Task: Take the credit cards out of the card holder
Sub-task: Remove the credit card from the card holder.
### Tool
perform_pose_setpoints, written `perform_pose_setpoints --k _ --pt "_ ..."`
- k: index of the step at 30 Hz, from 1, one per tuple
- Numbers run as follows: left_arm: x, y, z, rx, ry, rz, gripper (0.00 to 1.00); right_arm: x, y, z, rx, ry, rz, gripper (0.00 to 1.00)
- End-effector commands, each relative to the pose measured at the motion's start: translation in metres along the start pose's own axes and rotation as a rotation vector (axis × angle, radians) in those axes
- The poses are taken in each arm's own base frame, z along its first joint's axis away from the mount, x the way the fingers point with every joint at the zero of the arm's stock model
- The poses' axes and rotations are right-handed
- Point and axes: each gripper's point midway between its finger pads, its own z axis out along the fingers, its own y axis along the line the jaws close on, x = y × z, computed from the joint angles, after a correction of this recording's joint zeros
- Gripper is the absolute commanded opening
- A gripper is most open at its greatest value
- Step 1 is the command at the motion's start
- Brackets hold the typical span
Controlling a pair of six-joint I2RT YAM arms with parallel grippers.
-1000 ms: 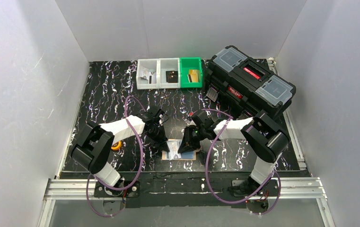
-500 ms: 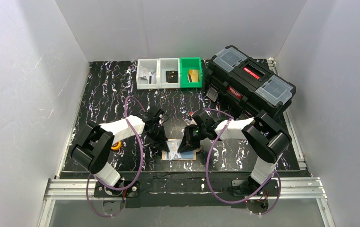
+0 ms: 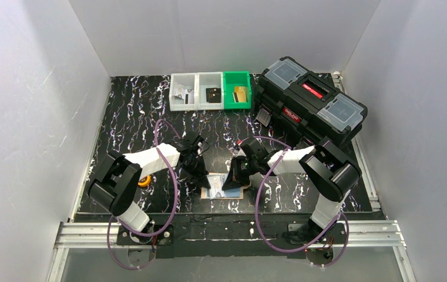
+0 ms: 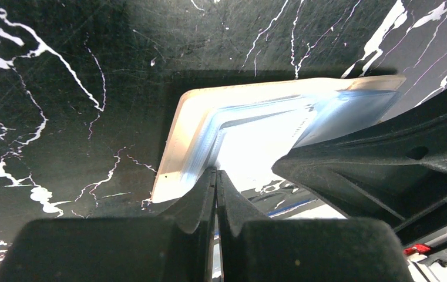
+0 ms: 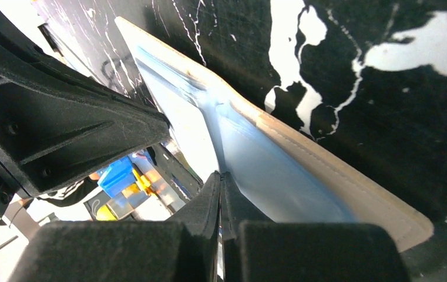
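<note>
The credit card's edge sticks out at the card holder's fold next to the right gripper's closed fingers, so the robot should open them and pinch that card edge (image 5: 216,160) before pulling the card out.
The card holder (image 3: 239,192) lies open on the black marbled table between my two grippers. Its cream edge shows in the left wrist view (image 4: 180,147) and in the right wrist view (image 5: 350,188). A whitish card (image 3: 217,178) lies in its pale blue sleeve and also shows in both wrist views (image 4: 332,108) (image 5: 268,170). My left gripper (image 3: 201,175) (image 4: 216,173) is shut, its tips against the holder's left part. My right gripper (image 3: 231,181) (image 5: 221,175) is shut, its tips at the whitish card's edge. Nothing shows between either pair of jaws. A tan-gold card is in sight in the green bin.
A large black toolbox (image 3: 309,100) stands at the back right. Two white bins and a green bin (image 3: 211,91) stand at the back middle. A small orange object (image 3: 144,181) lies beside the left arm. White walls enclose the table.
My right gripper has closed over the holder. The left gripper and the holder have hardly moved.
</note>
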Motion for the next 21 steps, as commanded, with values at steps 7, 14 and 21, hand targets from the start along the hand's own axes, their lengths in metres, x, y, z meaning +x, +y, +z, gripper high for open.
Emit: perform_pose_setpoints --k 7,14,21 --pt "0.004 0.046 0.013 -0.184 -0.019 -0.011 0.00 -0.011 -0.017 -0.020 -0.002 -0.074 0.029 0.02" --pt "0.002 0.041 0.013 -0.173 -0.011 -0.001 0.00 -0.013 -0.001 -0.019 -0.063 -0.051 -0.004 0.29" --pt "0.003 0.040 0.017 -0.169 0.002 -0.002 0.00 -0.014 0.010 -0.001 -0.069 -0.008 -0.029 0.31"
